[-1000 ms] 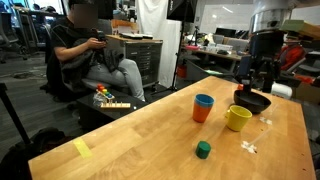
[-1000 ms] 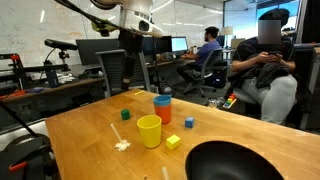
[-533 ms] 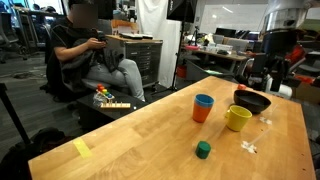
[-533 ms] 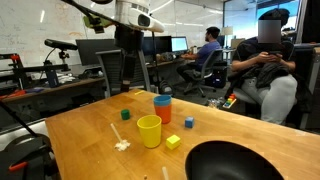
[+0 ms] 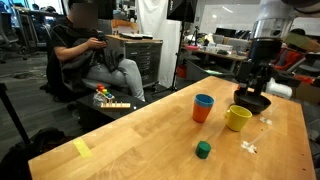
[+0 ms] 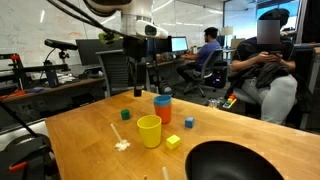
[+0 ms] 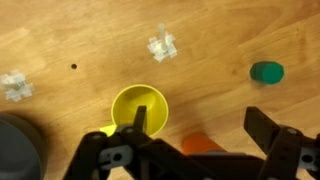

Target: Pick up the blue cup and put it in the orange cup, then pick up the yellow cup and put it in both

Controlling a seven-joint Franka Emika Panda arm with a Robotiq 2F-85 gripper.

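I should move my gripper next to the yellow cup's rim (image 5: 229, 109) (image 7: 166, 113) on the side closest to the orange cup and close it there.
The blue cup (image 5: 203, 100) sits nested inside the orange cup (image 5: 202, 114) on the wooden table; the pair also shows in an exterior view (image 6: 163, 101). The yellow cup (image 5: 237, 118) stands upright beside them and is seen in the other views (image 6: 149, 131) (image 7: 138, 107). My gripper (image 7: 200, 125) is open and empty. It hangs above the table over the cups (image 5: 255, 86) (image 6: 143, 85). In the wrist view one finger (image 7: 138, 121) overlaps the yellow cup's rim, and the orange cup (image 7: 198, 143) peeks out between the fingers.
A black bowl (image 5: 252, 101) stands next to the yellow cup, large in an exterior view (image 6: 235, 160). There is a green block (image 7: 266, 71), a small yellow block (image 6: 173, 141), a blue block (image 6: 188, 122) and white scraps (image 7: 161, 46) on the table. People sit beyond the table.
The arm has moved a little sideways and down toward the cups. The cups have not moved.
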